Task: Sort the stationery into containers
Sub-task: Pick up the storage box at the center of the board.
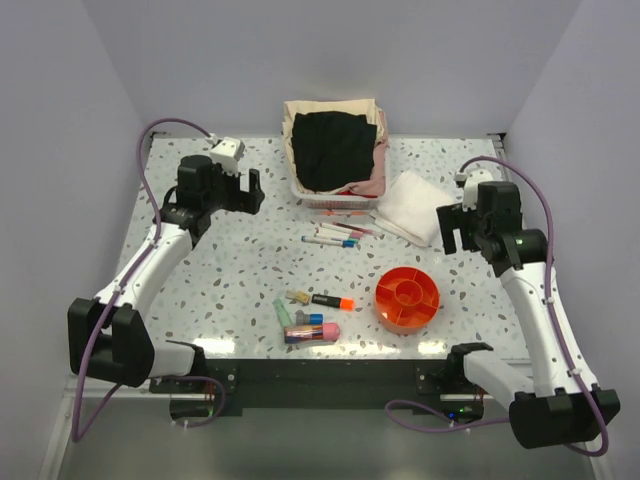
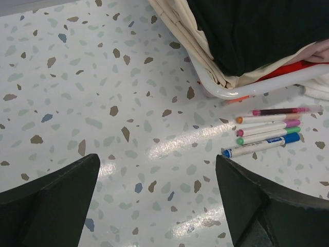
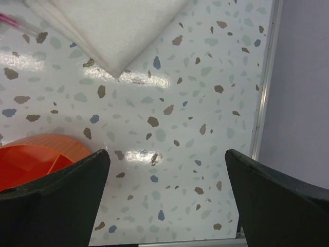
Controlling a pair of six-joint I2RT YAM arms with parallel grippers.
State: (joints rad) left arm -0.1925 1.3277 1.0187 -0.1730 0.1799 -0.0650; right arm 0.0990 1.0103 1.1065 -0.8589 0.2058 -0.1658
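The robot's right gripper will next close on the rim (image 1: 429,274) (image 3: 64,151) of the orange divided tray, on the far side that faces the folded white cloth.
Several thin white pens with coloured caps (image 1: 335,234) lie mid-table below the basket; they also show in the left wrist view (image 2: 267,135). A black-and-orange marker (image 1: 331,301), a green tube (image 1: 283,311), a pink eraser (image 1: 331,328) and short coloured pieces (image 1: 306,333) lie near the front edge. The round orange divided tray (image 1: 407,297) stands right of them, and its rim shows in the right wrist view (image 3: 36,154). My left gripper (image 1: 247,192) is open and empty, high at the back left. My right gripper (image 1: 456,230) is open and empty, high at the right.
A white basket (image 1: 347,202) of dark and pink clothes stands at the back centre, its rim in the left wrist view (image 2: 257,87). A folded white cloth (image 1: 415,206) lies right of it, also in the right wrist view (image 3: 113,25). The table's right edge (image 3: 262,103) is close.
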